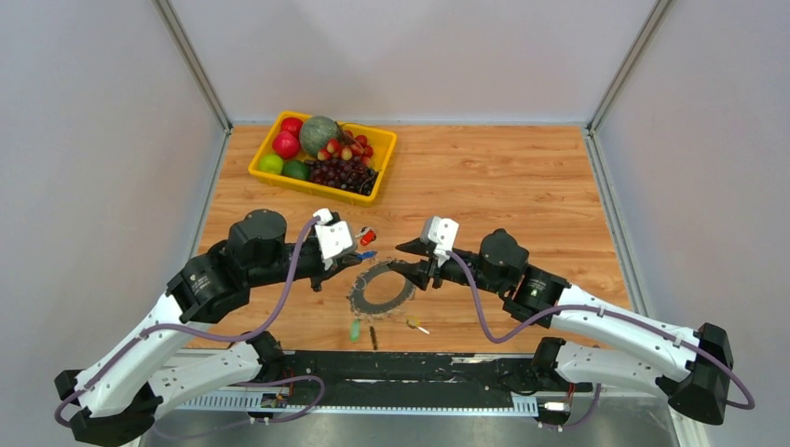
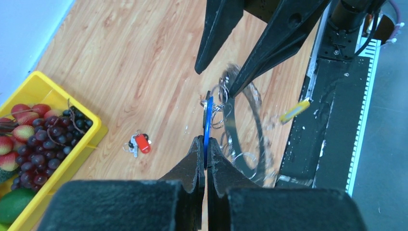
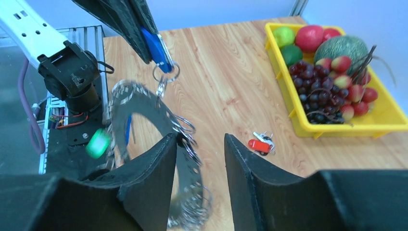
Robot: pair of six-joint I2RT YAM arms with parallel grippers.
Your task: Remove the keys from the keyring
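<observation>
The keyring hangs outside the open fingertips of my right gripper, so next my right gripper moves in and pinches the small split ring [image 3: 167, 77] under the blue key.
My left gripper [image 2: 204, 140] is shut on a blue-headed key [image 2: 208, 120], which stands edge-on between its tips. A small split ring links that key to the keyring [image 3: 144, 103], a wide grey loop that hangs below it, blurred. My right gripper [image 3: 200, 139] is open. Its left finger touches the loop's small rings and the loop's edge is between the jaws. In the top view the keyring [image 1: 382, 287] lies between my left gripper [image 1: 359, 253] and my right gripper [image 1: 410, 258]. Loose on the table is a red key [image 1: 368, 237]; a green key [image 1: 354, 329], a yellow key [image 1: 415, 323] and a black key [image 1: 373, 337] hang from the keyring.
A yellow tray [image 1: 265, 149] of fruit stands at the back left of the wooden table. The black mounting rail [image 1: 419, 368] runs along the near edge, just in front of the green and yellow keys. Grey walls close in both sides.
</observation>
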